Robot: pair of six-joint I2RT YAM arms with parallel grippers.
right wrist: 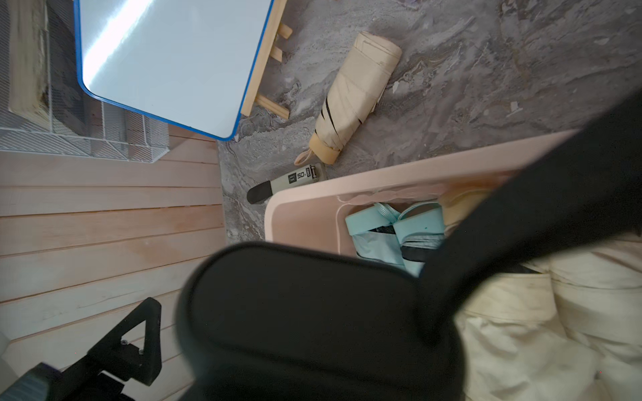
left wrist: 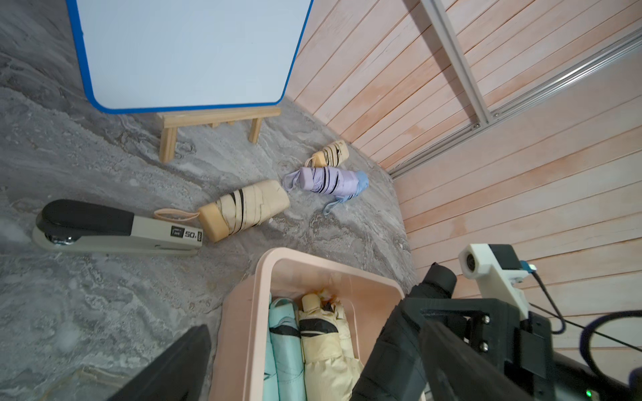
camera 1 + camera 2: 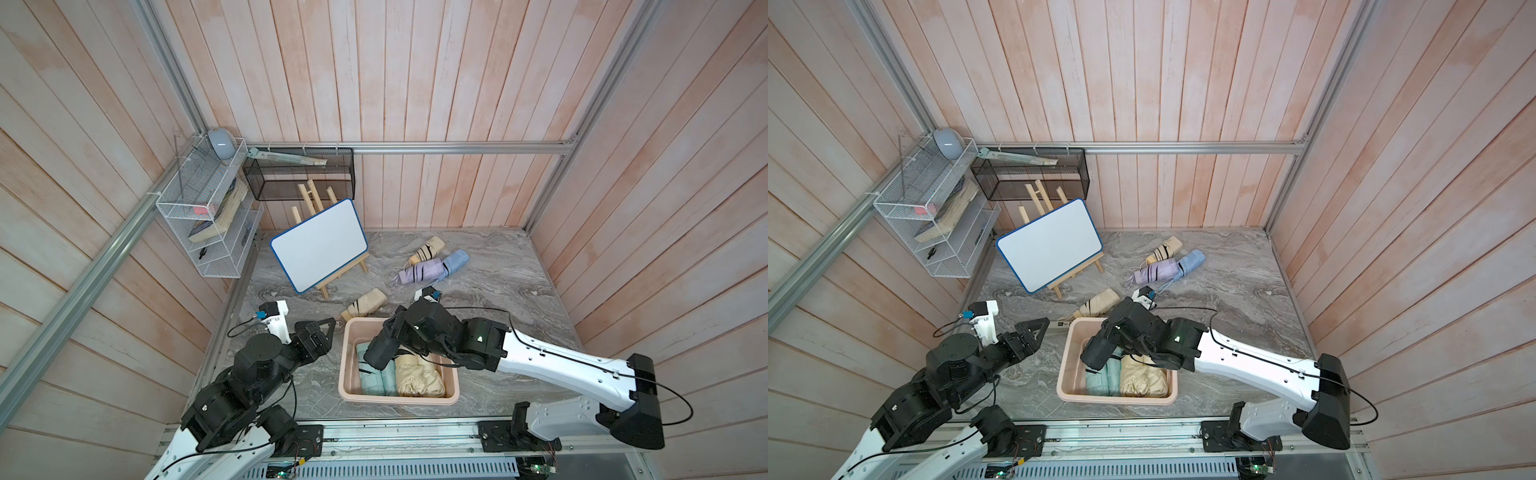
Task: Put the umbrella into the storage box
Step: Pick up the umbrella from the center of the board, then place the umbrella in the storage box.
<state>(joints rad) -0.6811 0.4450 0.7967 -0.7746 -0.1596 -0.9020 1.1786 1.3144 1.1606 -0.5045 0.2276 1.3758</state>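
Note:
The robot's right gripper needs to release the black umbrella between the mint umbrella and the storage box's side [image 3: 363,376].
The pale pink storage box [image 3: 348,365] stands at the table's front, with two mint umbrellas [image 3: 376,380] and two cream umbrellas [image 3: 419,376] lying in it. My right gripper [image 3: 398,332] is shut on a folded black umbrella [image 3: 380,351] that hangs tilted over the box's far left part. That black umbrella [image 1: 312,312] covers the lower middle of the right wrist view and hides the jaws. My left gripper [image 3: 328,332] is open just left of the box and holds nothing. One of its fingers [image 2: 173,368] shows in the left wrist view beside the box [image 2: 243,312].
Loose on the table behind the box lie a beige umbrella [image 3: 365,304], a smaller beige one [image 3: 428,249], a lilac one [image 3: 417,271] and a blue one [image 3: 455,262]. A stapler [image 2: 114,229] lies by the box's far left corner. A whiteboard on an easel [image 3: 320,249], a white wire rack [image 3: 208,220] and a black mesh basket [image 3: 299,174] stand at the back left.

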